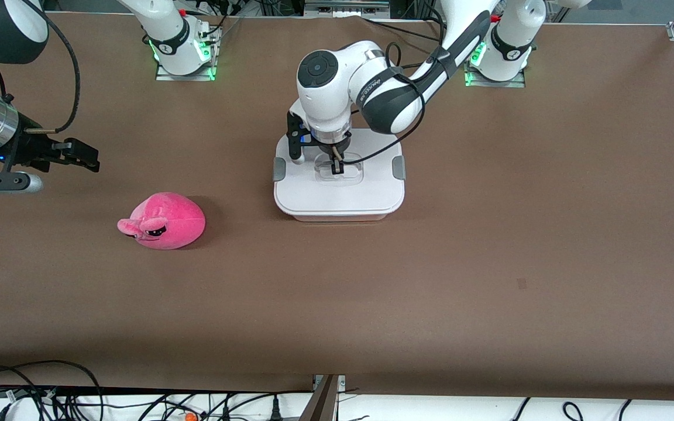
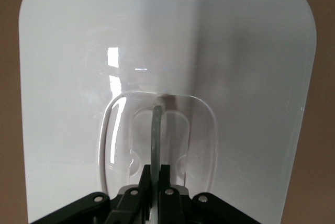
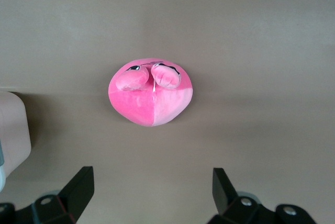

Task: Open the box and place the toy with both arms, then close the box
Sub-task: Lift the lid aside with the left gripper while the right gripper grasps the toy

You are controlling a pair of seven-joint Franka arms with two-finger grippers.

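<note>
The robot's right gripper needs to next go to the pink plush toy and close on its body (image 1: 138,211) (image 3: 154,100) between the two soft bumps, next to the white loop.
The box (image 1: 337,197) stands mid-table with its white lid (image 2: 251,77) on. My left gripper (image 1: 337,166) reaches down onto the lid, and its fingers are shut on the thin clear handle (image 2: 157,130) in the lid's recess, as the left gripper (image 2: 157,174) shows in the left wrist view. The pink plush toy (image 1: 164,222) lies on the table toward the right arm's end, nearer the front camera than the box. My right gripper (image 1: 86,158) hangs over bare table beside the toy. It is open and holds nothing. In the right wrist view the toy (image 3: 151,98) lies ahead of the right gripper (image 3: 153,182).
Grey clips (image 1: 279,169) (image 1: 398,168) sit on two sides of the lid. A corner of the pale pink tub (image 3: 13,124) shows in the right wrist view. Cables (image 1: 50,397) run along the table's front edge. Brown tabletop (image 1: 489,263) surrounds box and toy.
</note>
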